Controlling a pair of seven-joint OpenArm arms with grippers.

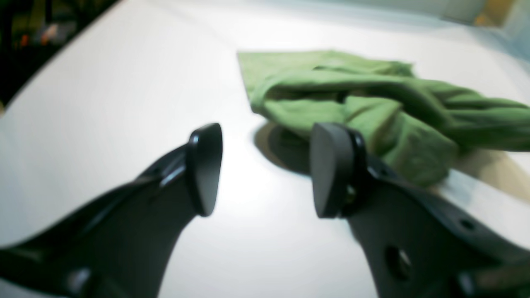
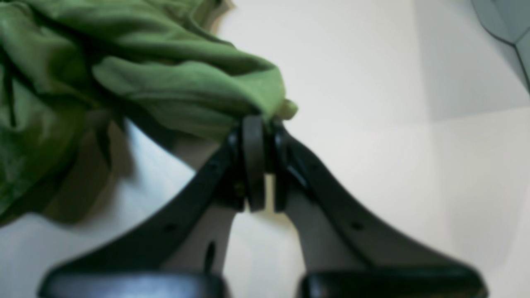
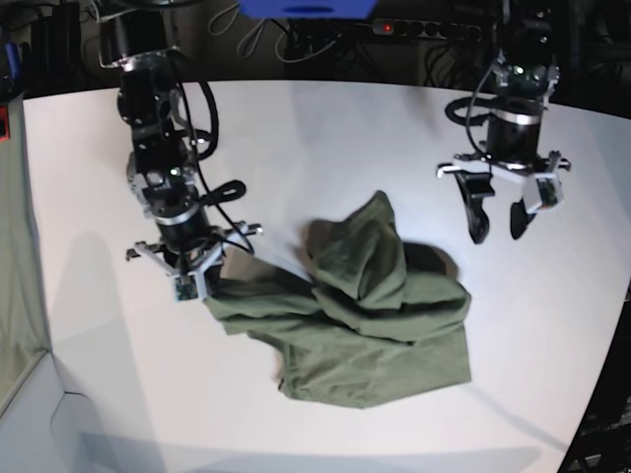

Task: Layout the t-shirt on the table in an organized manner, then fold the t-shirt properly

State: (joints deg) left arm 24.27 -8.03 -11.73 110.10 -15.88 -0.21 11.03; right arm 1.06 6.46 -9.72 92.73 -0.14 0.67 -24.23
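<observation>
I will close my left gripper on the green t-shirt's loose end [image 3: 459,292] [image 1: 261,105], across from the end in my right gripper, to stretch the t-shirt out.
The green t-shirt [image 3: 365,315] lies crumpled in a heap on the white table [image 3: 325,138], with one part stretched out toward the left of the base view. My right gripper [image 2: 260,120] is shut on the edge of the t-shirt [image 2: 174,78], pinching a fold of cloth between its pads and holding it a little above the table. In the base view this right gripper [image 3: 197,281] sits at the shirt's left tip. My left gripper [image 1: 265,165] is open and empty, hovering over the table beside the t-shirt [image 1: 364,103]. From the base camera the left gripper [image 3: 498,222] hangs to the upper right of the heap.
The table's curved edge [image 1: 58,66] runs along the left of the left wrist view, with dark clutter beyond it. Cables and a power strip [image 3: 424,28] lie behind the table's far edge. Bare white tabletop surrounds the shirt on all sides.
</observation>
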